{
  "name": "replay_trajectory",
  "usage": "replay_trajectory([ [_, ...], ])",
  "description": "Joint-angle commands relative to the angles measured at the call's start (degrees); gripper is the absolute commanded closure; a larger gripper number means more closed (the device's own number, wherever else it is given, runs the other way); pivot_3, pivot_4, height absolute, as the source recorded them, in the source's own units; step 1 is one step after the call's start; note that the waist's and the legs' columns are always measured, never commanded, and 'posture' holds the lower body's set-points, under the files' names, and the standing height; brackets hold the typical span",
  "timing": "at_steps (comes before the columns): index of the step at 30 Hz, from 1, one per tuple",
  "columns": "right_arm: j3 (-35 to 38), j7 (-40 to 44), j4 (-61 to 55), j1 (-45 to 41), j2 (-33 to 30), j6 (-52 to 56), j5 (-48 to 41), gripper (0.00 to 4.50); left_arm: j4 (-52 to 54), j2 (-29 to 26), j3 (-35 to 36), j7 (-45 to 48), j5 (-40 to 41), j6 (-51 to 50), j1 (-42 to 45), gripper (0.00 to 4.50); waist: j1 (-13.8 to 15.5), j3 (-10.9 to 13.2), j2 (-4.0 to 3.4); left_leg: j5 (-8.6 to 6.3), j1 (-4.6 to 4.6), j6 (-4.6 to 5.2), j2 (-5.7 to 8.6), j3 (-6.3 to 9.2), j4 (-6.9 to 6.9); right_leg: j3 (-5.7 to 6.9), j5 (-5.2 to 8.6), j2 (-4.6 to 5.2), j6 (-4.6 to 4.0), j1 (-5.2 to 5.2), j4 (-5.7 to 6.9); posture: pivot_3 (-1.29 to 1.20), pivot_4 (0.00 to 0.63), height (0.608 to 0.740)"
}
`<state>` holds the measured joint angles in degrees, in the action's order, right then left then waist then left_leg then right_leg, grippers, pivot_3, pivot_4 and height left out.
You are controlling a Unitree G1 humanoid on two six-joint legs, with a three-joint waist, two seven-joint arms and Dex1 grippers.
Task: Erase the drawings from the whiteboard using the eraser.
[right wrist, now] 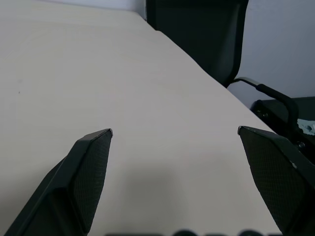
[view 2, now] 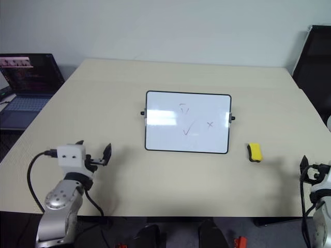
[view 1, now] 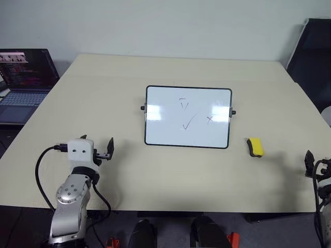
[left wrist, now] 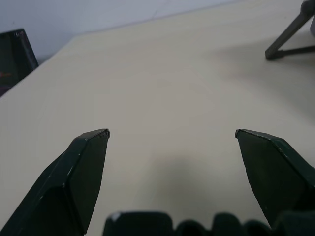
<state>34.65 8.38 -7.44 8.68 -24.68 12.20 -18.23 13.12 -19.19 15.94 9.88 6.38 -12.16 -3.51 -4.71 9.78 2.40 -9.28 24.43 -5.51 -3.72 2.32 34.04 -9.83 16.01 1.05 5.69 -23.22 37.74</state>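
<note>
I will next close my right gripper across the long sides at the yellow eraser's middle (view 1: 255, 147), to wipe the whiteboard.
The whiteboard (view 1: 187, 117) stands propped up in the middle of the beige table (view 1: 165, 175), black-framed with small knobs at its short sides. The drawings (view 1: 189, 116) on it are a small scribble, a check mark and a little x. To its right lies the yellow eraser (view 1: 255, 146), its dark felt side facing the board. My left gripper (view 1: 99, 146) hovers open over the table's front left, well left of the board. My right gripper (view 1: 312, 164) stands open at the front right edge, to the right of the eraser. Both wrist views show widely parted fingers (left wrist: 86, 167) with nothing between them.
An open laptop (view 1: 23, 82) sits off the table's far left. A black chair (view 1: 315, 51) stands at the far right, also in the right wrist view as a chair back (right wrist: 197, 29). Bare tabletop lies in front of the board.
</note>
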Motion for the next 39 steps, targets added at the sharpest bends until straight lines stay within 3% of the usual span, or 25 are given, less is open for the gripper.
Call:
replay_trajectory([
  [1, 1.93, -0.94, -2.91, -0.92, -1.65, 2.75, -1.01, 0.04, 2.09, -0.18, 0.94, -0.74, -0.51, 1.46, -0.11, 0.00, -0.06, -0.01, 0.02, 0.00, 0.00, 0.00, 0.00, 0.01, 0.01, 0.00, 0.00, 0.00, 0.00, 0.01, 0.00, 0.00, 0.150, 0.740],
  [5, 1.22, -1.98, -3.84, -2.41, -2.27, 5.80, -0.87, 0.04, 2.43, -0.72, 2.31, -1.44, -0.39, 1.29, -0.06, 0.00, -0.11, -0.01, 0.03, 0.00, -0.02, 0.00, 0.03, 0.01, 0.05, -0.03, 0.00, 0.00, -0.01, 0.02, 0.00, 0.00, 0.150, 0.740],
  [10, 2.20, 0.17, -6.28, -3.51, -3.73, 8.93, -3.51, 0.04, 1.98, -5.49, 4.10, 3.73, 2.95, 1.14, 3.88, 0.00, -0.09, 0.01, 0.02, 0.00, -0.01, 0.00, 0.01, 0.01, 0.01, -0.01, 0.00, 0.00, 0.00, -0.01, 0.00, 0.00, 0.150, 0.740],
  [13, 0.91, 6.71, -9.16, -1.70, -4.83, 13.49, -9.47, 0.04, 2.00, -10.69, 4.02, 11.86, 8.30, 0.36, 9.25, 0.00, 0.06, 0.03, 0.06, 0.00, 0.00, 0.00, 0.02, 0.02, 0.01, 0.01, 0.00, 0.00, 0.00, 0.02, -0.02, 0.00, 0.150, 0.740],
  [18, -1.37, 9.51, -18.96, 2.60, -3.59, 18.90, -15.69, 0.04, -2.00, -16.79, 3.52, 24.09, 17.04, -2.62, 16.53, 0.00, -0.08, 0.04, 0.01, 0.00, 0.04, 0.00, 0.01, 0.02, -0.06, 0.02, 0.01, 0.01, 0.00, 0.01, -0.07, 0.00, 0.150, 0.740],
  [23, -0.40, 10.96, -25.86, 6.91, -4.44, 23.09, -20.77, 0.04, -7.13, -19.76, -3.87, 35.82, 19.93, -6.08, 26.36, 0.00, -0.08, 0.07, -0.02, 0.00, 0.07, 0.01, 0.01, 0.04, -0.07, 0.07, 0.03, 0.00, 0.00, -0.01, -0.07, 0.00, 0.150, 0.740],
  [27, -1.50, 8.67, -31.81, 7.85, -5.59, 29.13, -25.62, 0.04, -10.18, -21.14, -8.66, 44.60, 20.07, -6.03, 31.76, 0.00, -0.10, 0.07, -0.02, 0.00, 0.08, 0.01, 0.01, 0.08, -0.05, 0.10, 0.03, 0.00, 0.00, 0.00, -0.06, 0.00, 0.150, 0.740],
  [31, -4.84, 5.04, -33.84, 6.36, -7.70, 33.96, -23.95, 0.04, -11.21, -22.72, -12.71, 53.16, 19.85, -5.03, 34.06, 0.00, -0.47, 0.07, -0.03, 0.00, 0.08, 0.01, 0.00, 0.08, -0.07, 0.09, 0.03, 0.00, -0.01, -0.02, -0.06, 0.00, 0.150, 0.740],
  [39, -10.17, -4.35, -28.66, -4.84, -7.34, 43.52, -21.30, 0.04, -10.44, -22.06, -17.87, 61.54, 18.60, -2.68, 38.54, 0.00, -0.10, 0.10, 0.00, 0.01, 0.18, 0.02, 0.00, 0.13, -0.02, 0.12, 0.03, -0.01, -0.01, -0.06, -0.05, 0.00, 0.150, 0.740],
])
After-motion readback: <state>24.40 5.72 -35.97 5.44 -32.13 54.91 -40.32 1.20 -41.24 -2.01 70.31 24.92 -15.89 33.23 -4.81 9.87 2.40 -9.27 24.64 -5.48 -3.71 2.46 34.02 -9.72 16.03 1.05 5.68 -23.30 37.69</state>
